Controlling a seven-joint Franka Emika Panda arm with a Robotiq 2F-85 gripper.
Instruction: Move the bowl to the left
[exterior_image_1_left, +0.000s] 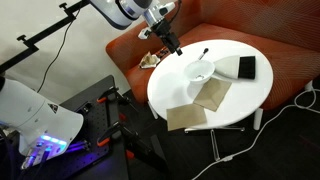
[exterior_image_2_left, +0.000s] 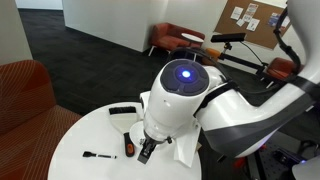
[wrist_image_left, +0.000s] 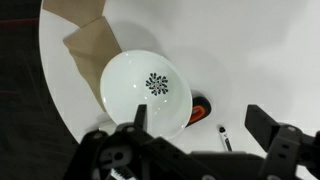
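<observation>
The white bowl's rim (exterior_image_1_left: 190, 64) (wrist_image_left: 190, 104) beside the small orange and black object, across from the tan napkins, is the next place my gripper needs to go to and close.
The white bowl (wrist_image_left: 147, 92) has a small black pattern in its centre and stands upright on the round white table (wrist_image_left: 250, 50). In an exterior view the bowl (exterior_image_1_left: 199, 70) is near the table's middle. My gripper (wrist_image_left: 200, 128) is open and empty, hovering above the table. In the wrist view one finger overlaps the bowl's near rim and the other stands well apart from it, past a marker. In an exterior view the gripper (exterior_image_1_left: 172, 44) hangs above the table's edge, apart from the bowl. The robot's body partly hides the bowl in the exterior view from behind it.
Tan napkins (exterior_image_1_left: 212, 95) (wrist_image_left: 88, 45) lie beside the bowl. A black brush (exterior_image_1_left: 246, 67) (exterior_image_2_left: 122, 109) lies on the table. A small orange and black object (wrist_image_left: 200, 108) and a black marker (wrist_image_left: 224, 137) lie near the bowl. A red sofa (exterior_image_1_left: 280, 30) curves behind the table.
</observation>
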